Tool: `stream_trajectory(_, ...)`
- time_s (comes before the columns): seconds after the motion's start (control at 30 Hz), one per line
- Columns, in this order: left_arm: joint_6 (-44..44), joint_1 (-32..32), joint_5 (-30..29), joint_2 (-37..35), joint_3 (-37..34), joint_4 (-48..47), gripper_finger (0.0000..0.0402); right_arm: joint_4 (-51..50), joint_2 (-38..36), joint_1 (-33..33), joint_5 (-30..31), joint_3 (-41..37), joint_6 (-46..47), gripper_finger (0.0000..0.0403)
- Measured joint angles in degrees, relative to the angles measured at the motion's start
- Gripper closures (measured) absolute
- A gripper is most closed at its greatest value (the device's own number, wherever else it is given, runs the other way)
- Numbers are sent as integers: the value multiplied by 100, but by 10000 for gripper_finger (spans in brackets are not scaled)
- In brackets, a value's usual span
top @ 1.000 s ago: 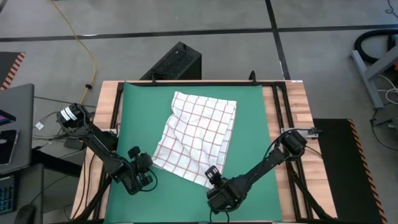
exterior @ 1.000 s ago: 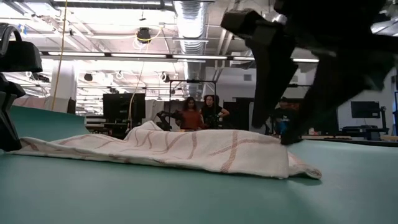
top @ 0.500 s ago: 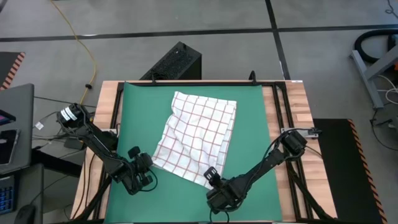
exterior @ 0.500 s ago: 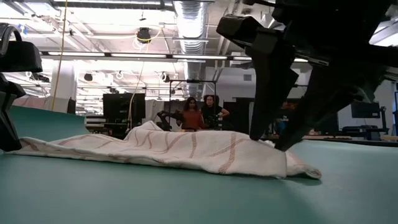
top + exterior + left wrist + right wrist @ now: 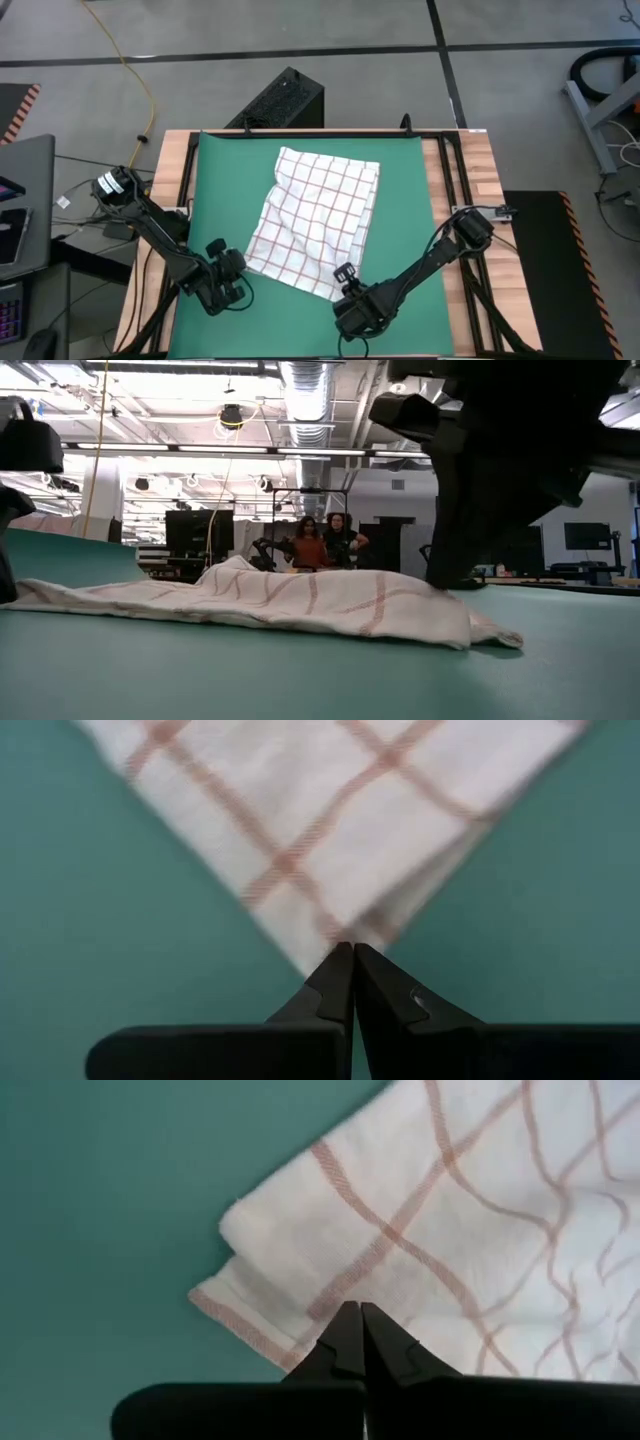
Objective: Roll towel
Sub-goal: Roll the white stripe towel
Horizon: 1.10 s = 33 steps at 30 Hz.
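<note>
The towel's top layer ends short of the bottom layer's corner. My right gripper should open, pinch the upper layer's tip (image 5: 238, 1236) and pull it toward that corner.
The towel (image 5: 318, 220), white with a red grid, lies spread and a little rumpled on the green mat (image 5: 410, 200); the low view shows a low hump (image 5: 235, 570) in it. My left gripper (image 5: 238, 268) is shut at the towel's near left corner (image 5: 330, 925). My right gripper (image 5: 346, 280) is shut at the towel's near right corner, where the cloth is folded under in a doubled edge (image 5: 250, 1280). In the low view the right gripper (image 5: 450, 580) comes down onto the towel's right end. My left gripper pinches the very tip of the towel's near left corner (image 5: 335, 942) between its two fingers, slanting down from the near left. The corner lies on the mat, slack. My right gripper pinches the towel just inside its near right corner (image 5: 345, 1295), slanting down from the table's near side. Its own fingers hide how many layers it has. The cloth there rests on the mat, slack.
A black box (image 5: 282, 100) stands on the floor beyond the table's far edge. Wooden table strips and black rails (image 5: 455, 170) flank the mat. Bare mat lies right of the towel and along the near edge (image 5: 290, 320). People (image 5: 320, 545) sit far behind.
My right gripper has shut its fingers onto the towel's near right corner and rolled a little about its own axis, without shifting place. The towel lies as before.
</note>
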Motion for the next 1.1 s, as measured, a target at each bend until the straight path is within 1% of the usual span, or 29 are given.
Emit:
stream_trajectory(0.17,565,-2,-59,0,402,30,401,-121,-46,-78,69,2,373,400)
stream_trajectory(0.3,559,-2,-100,0,560,54,401,-141,-61,-87,152,2,608,397)
stream_trajectory(0.4,504,-48,-171,0,543,403,401,-87,-61,-71,98,2,601,370)
stream_trajectory(0.53,586,-90,-428,0,298,927,401,57,-62,-7,-415,2,88,319)
stream_trajectory(0.7,474,-81,-608,2,148,964,401,315,-63,53,-1025,2,-297,264)
stream_trajectory(0.8,400,-83,-693,2,103,972,402,301,-63,49,-1097,2,-665,236)
stream_trajectory(0.93,260,-79,-730,2,85,970,401,306,-63,44,-950,2,-863,219)
stream_trajectory(1.1,221,-79,-730,2,85,967,401,366,-63,-18,-821,2,-1295,221)
